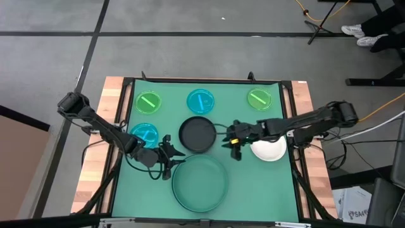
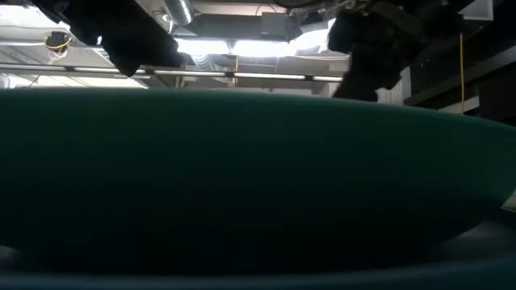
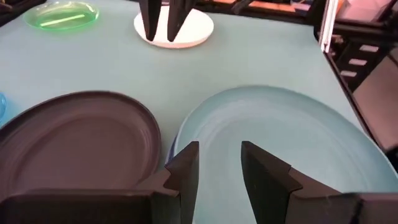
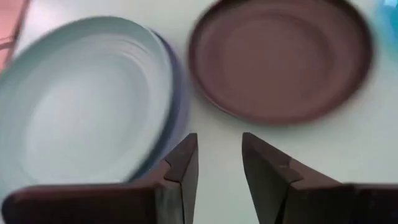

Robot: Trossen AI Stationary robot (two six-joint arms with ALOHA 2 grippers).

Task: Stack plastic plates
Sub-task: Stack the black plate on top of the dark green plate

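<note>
The black plate has a side facing the cyan plate beside my left arm. Next, my left gripper grabs it there by the black plate's rim [image 1: 180,131].
A large dark green plate [image 1: 200,183] lies at the mat's near middle, on a blue plate whose rim [image 4: 178,112] shows under its edge. A black plate [image 1: 197,134] lies just beyond it and a white plate [image 1: 268,151] to the right. Two bright green plates [image 1: 149,101] [image 1: 259,99] and two cyan ones [image 1: 200,100] [image 1: 145,133] lie apart on the mat. My left gripper [image 1: 169,154] hangs open above the large plate's far left edge. My right gripper [image 1: 231,143] hangs open between the black and white plates, holding nothing.
The plates lie on a green mat [image 1: 253,190] framed by wooden table edges [image 1: 95,171]. In the low view the large dark green plate [image 2: 258,177] fills most of the picture. Bare mat lies at the near right and near left corners.
</note>
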